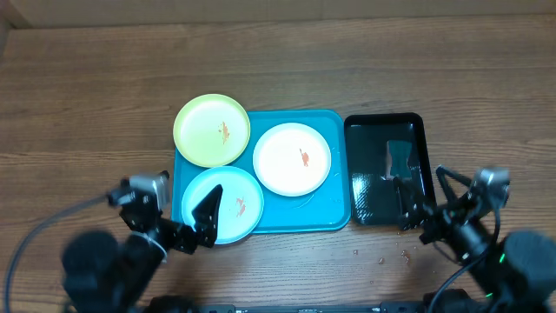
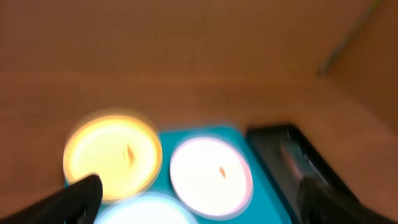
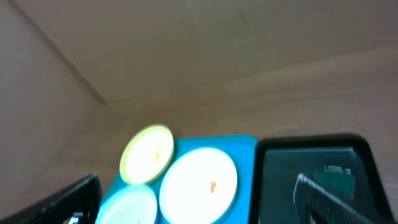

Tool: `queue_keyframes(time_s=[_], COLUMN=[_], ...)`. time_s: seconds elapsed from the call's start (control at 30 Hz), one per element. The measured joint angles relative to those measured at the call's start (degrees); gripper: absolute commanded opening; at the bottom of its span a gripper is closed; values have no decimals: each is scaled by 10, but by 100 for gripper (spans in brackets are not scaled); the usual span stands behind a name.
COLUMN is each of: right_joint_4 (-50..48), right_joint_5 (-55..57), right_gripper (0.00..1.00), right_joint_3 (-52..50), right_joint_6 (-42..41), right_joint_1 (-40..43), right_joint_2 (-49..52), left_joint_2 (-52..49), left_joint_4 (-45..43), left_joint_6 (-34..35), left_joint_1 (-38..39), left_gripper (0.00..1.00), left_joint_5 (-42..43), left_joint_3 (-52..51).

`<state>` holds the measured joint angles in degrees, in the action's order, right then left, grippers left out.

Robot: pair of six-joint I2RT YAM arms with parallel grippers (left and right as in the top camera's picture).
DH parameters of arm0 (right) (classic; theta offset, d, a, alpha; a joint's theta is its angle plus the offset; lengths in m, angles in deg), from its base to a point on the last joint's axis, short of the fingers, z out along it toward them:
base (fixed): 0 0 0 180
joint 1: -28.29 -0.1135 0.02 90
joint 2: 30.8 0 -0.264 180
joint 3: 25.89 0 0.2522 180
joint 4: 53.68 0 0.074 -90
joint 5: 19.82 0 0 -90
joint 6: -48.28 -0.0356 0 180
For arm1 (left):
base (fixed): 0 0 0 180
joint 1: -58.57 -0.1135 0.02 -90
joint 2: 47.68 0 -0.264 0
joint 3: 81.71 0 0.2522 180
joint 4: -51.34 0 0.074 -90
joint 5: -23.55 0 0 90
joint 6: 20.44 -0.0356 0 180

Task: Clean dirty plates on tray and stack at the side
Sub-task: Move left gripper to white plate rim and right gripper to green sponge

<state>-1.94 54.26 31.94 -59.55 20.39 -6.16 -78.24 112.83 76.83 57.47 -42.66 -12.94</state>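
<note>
The robot's right gripper should next go to the middle of the green sponge (image 1: 400,160) (image 3: 336,183) in the black tray and close there, because the plates need cleaning.
The turquoise tray (image 1: 334,217) holds three plates. A yellow-green plate (image 1: 204,139) overhangs its far left corner, a white plate (image 1: 282,165) lies at its middle right, and a light blue plate (image 1: 228,222) lies at its near left. Each has a small orange-red smear. My left gripper (image 1: 187,228) hangs open at the tray's near left corner, one finger (image 1: 208,207) over the blue plate. My right gripper (image 1: 419,217) is open over the near edge of the black tray (image 1: 365,139). The blurred wrist views show both sets of jaws wide apart with nothing between them.
The black tray, right of the turquoise one, holds a green sponge (image 1: 398,156). A few crumbs (image 1: 404,256) lie on the wooden table (image 1: 87,104) in front of it. Brown walls stand behind the table in the wrist views.
</note>
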Motion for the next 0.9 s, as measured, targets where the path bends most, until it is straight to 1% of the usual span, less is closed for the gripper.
queue_keyframes(time_s=[0.03,0.07,0.13,0.23,0.3,0.33,0.37,0.4,0.43,0.47,0.57,0.63,0.7,0.77,0.8,0.87,0.9], right_joint_4=[43,86,187,321,382,398,419,428,431,433,447,448,446,441,438,434,431], right_joint_5=[1,3,4,7,6,3,-1,-3,-4,-6,-7,-5,-1,5,10,19,23], right_gripper=[100,100,100,100,100,100,100,100,100,100,100,100,97,91,87,81,78], right_joint_3=[49,102,192,327,397,421,450,464,473,480,482,482,482,482,482,482,482], right_joint_6=[10,19,34,52,58,61,63,64,65,66,67,69,70,71,71,71,72], right_joint_1=[0,0,0,0,0,0,0,0,0,0,0,0,0,0,0,0,0], right_joint_2=[42,92,176,320,408,443,492,519,541,567,628,652,670,680,683,687,689], left_joint_2=[-42,-98,-188,-313,-377,-404,-429,-450,-467,-485,-526,-548,-564,-577,-584,-591,-593], left_joint_4=[49,122,215,326,368,380,385,385,388,391,405,416,420,418,412,396,385], left_joint_6=[-11,-20,-33,-46,-49,-50,-49,-50,-52,-54,-50,-40,-25,-1,13,33,43], left_joint_1=[0,0,0,0,0,0,0,0,0,0,2,9,24,45,61,87,101], left_gripper=[100,100,100,100,100,93,62,31,14,4,4,4,4,13,22,27,35], left_joint_5=[2,7,12,30,51,62,75,87,97,105,108,91,62,28,5,-22,-36], left_joint_3=[52,122,231,365,424,443,456,463,466,466,467,467,467,467,466,460,452])
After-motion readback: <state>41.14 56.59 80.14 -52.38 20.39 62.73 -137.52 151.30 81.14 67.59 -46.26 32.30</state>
